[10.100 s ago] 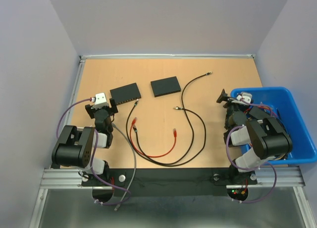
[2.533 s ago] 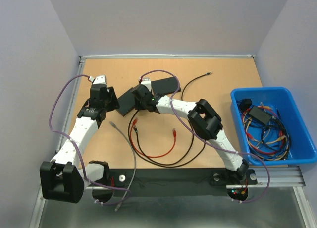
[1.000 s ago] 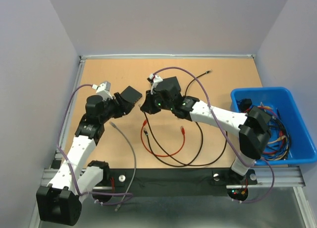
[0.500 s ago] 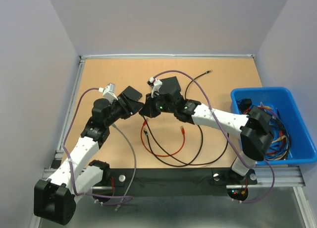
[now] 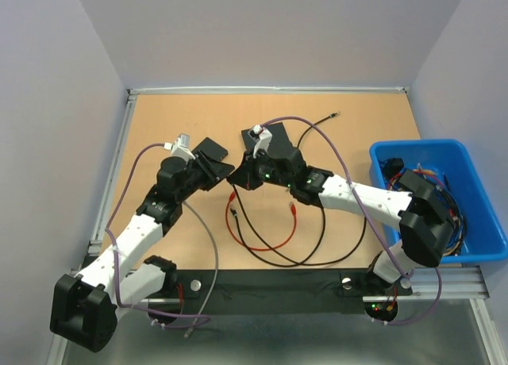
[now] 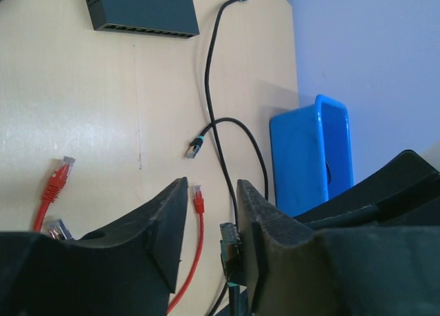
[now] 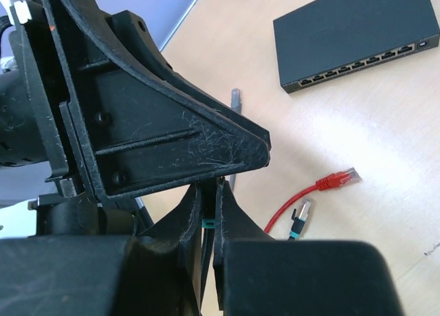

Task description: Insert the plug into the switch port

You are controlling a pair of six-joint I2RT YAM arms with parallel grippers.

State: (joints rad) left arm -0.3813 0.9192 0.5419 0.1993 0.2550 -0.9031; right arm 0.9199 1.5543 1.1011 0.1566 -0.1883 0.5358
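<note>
The robot's right gripper covers the plug's body ahead of its teal collar, so the left gripper should hold the front of the plug while the right gripper takes the collar [image 7: 208, 223].
Above the table my two grippers meet tip to tip. My right gripper [image 7: 210, 189] [image 5: 240, 177] is shut on the black cable's plug [image 6: 229, 242], covering its body ahead of its teal collar. My left gripper [image 6: 212, 192] [image 5: 221, 171] stands open around that plug, which lies against one finger with a gap to the other. One black switch [image 7: 357, 36] [image 5: 211, 148] lies flat behind the left gripper, its port row visible. A second switch [image 6: 141, 10] [image 5: 279, 130] lies farther back, partly hidden by the right arm.
On the table lie a red cable [image 5: 262, 242] with red plugs [image 7: 340, 178], a loose teal-collared black plug [image 7: 299, 217], a grey cable plug [image 7: 236, 96] and looping black cable [image 5: 317, 238]. A blue bin [image 5: 476, 246] of cables stands at the right edge.
My left arm has swung right and brought its jaws around the plug, and they have narrowed. The right gripper has swung left from the bin and shut on the plug.
</note>
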